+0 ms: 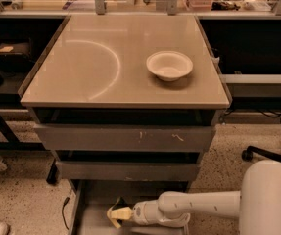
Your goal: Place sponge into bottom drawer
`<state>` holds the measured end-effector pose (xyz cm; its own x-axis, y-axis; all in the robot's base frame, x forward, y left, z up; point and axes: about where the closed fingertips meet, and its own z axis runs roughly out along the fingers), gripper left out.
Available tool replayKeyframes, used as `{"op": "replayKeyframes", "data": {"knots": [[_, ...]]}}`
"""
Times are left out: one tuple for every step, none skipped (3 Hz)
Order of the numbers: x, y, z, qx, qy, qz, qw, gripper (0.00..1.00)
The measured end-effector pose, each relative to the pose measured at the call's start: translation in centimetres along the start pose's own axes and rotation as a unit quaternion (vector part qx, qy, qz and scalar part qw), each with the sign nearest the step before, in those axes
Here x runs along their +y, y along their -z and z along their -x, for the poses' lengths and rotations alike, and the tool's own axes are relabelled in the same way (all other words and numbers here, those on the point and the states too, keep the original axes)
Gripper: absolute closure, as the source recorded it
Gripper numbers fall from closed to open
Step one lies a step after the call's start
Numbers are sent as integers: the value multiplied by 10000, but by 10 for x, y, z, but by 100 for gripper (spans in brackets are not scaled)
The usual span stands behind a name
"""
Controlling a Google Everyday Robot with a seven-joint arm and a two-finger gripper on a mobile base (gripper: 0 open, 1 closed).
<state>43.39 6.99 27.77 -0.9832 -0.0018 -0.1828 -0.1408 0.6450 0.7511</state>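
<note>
Next, the gripper releases the sponge on the flat grey inside of the bottom drawer (118, 212), near its middle.
The bottom drawer (93, 199) is pulled out at floor level below the two upper grey drawers, and its flat grey floor shows. My gripper (117, 214) reaches in from the right on a white arm and sits low over the drawer floor, near its middle. A small dark patch (120, 202) lies against the top of the pale yellow gripper tip. It may be the sponge's dark top, but I cannot tell. No sponge shows on the table top or on the floor.
A white bowl (169, 65) stands on the beige table top (96, 62) at the right. The two upper drawers (125, 138) are shut. My white base (269, 199) is at the lower right. A chair base (267, 153) and dark shelving flank the cabinet.
</note>
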Motion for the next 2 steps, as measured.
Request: {"op": "replayKeyframes", "data": {"knots": [[-28,-16,11,-439,-207,-81,9988,100],[-52,-32,14,-641,-383,-197,9970,100]]}}
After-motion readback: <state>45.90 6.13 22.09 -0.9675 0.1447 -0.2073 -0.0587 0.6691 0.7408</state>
